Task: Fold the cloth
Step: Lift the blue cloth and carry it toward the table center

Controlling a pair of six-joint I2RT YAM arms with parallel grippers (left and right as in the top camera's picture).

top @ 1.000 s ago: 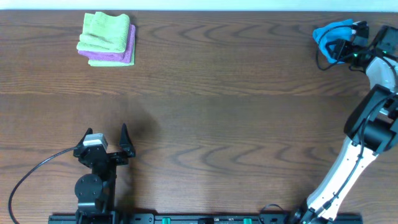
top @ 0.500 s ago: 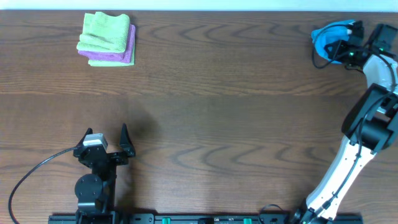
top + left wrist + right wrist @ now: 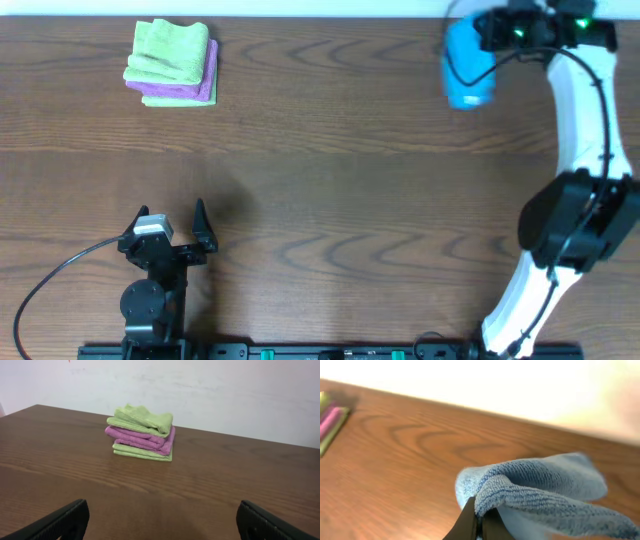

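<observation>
Next, my right gripper lets go of the sky-blue cloth on the bare wood (image 3: 378, 147) just past the middle of the table.
The sky-blue cloth (image 3: 468, 64) hangs bunched near the table's far edge, right of centre, pinched by my right gripper (image 3: 488, 30). In the right wrist view the cloth (image 3: 545, 490) drapes over the shut gripper (image 3: 479, 519), its fingers pressed together on a fold. Near the front left, my left gripper (image 3: 178, 226) stands open and empty. Its two dark fingertips (image 3: 60, 521) sit wide apart above bare wood in the left wrist view.
A folded stack of a light green cloth (image 3: 170, 50) over a purple cloth (image 3: 190, 92) lies at the far left; the stack (image 3: 142, 432) also shows in the left wrist view. A black cable (image 3: 50, 282) loops beside the left arm.
My right gripper closed on the blue cloth at the far right corner and has carried it leftward along the far edge. The left arm has stayed still.
</observation>
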